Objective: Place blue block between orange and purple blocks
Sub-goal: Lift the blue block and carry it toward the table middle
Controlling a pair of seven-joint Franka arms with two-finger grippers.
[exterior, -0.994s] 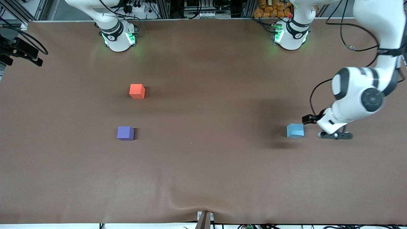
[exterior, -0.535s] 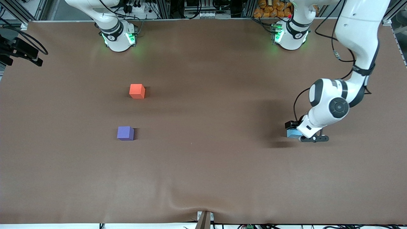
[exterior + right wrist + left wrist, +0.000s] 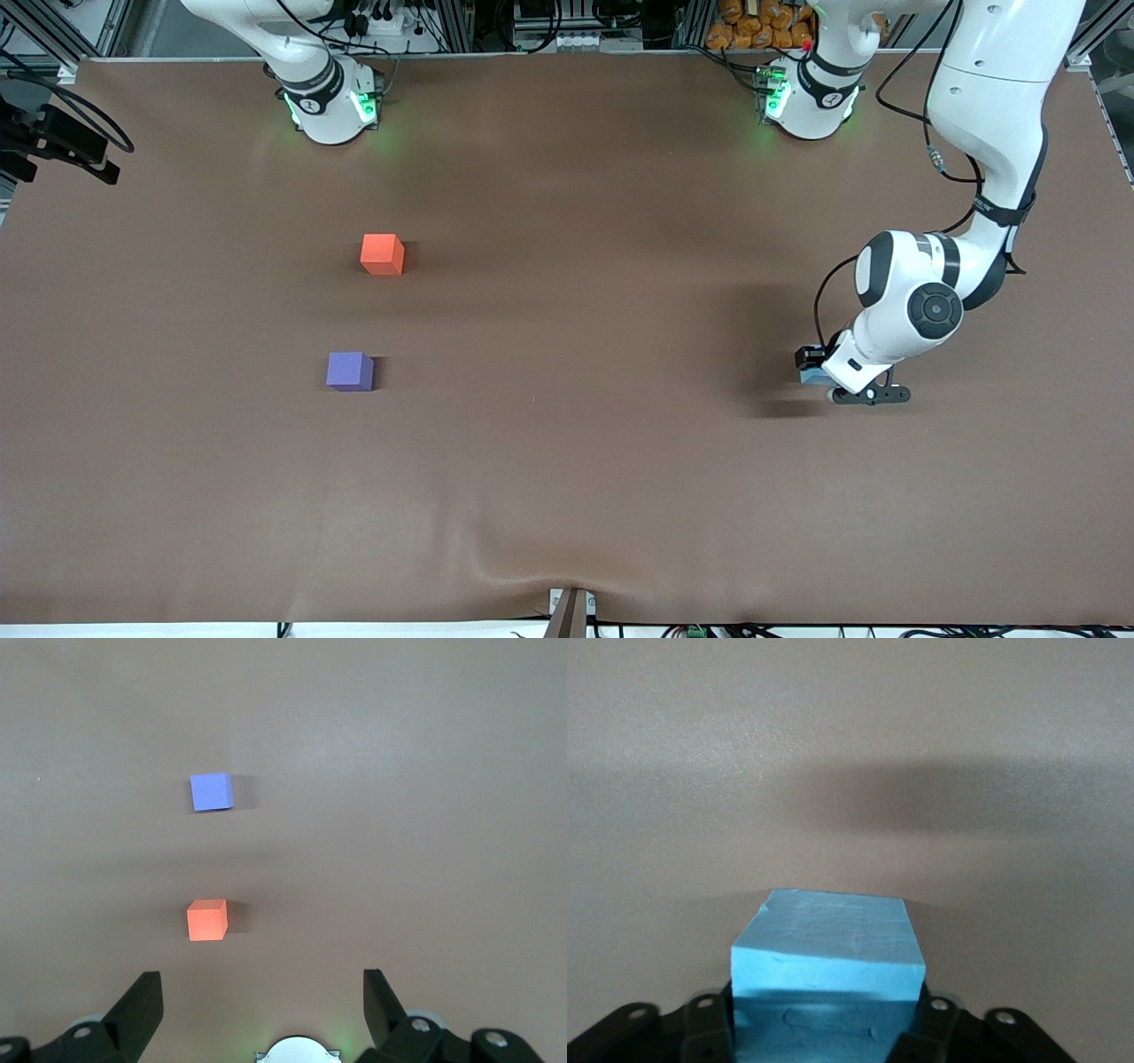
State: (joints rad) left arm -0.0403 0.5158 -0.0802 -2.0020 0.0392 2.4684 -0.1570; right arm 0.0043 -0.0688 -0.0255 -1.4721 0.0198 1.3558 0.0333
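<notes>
Next, the left gripper will release the sky-blue block on the open brown table [image 3: 539, 314] short of the orange and purple blocks. The sky-blue block still rests on the table between the left gripper's fingers, well away from that spot, and it's too early to let go until it has been carried there.
The sky-blue block [image 3: 808, 377] rests on the brown table near the left arm's end. My left gripper [image 3: 819, 372] is down on it, and in the left wrist view the block [image 3: 828, 943] fills the gap between the jaws of the left gripper [image 3: 827, 1028], which are still closing on it. The orange block [image 3: 382, 253] and the purple block [image 3: 349, 370] sit apart toward the right arm's end, the purple one nearer the front camera. My right gripper [image 3: 263, 992] is open and empty, high over the table, looking down on the orange block [image 3: 206, 920] and the purple block [image 3: 211, 791].
The brown table cover [image 3: 567, 443] has a small wrinkle at its front edge [image 3: 532, 571]. The two arm bases [image 3: 330, 102] [image 3: 808, 97] stand along the edge farthest from the front camera. The right arm waits.
My left arm has swung in toward the table's middle and come down over the blue block, which its hand now mostly covers. The sky-blue block has not been lifted yet, and the orange block and the purple block have not moved.
</notes>
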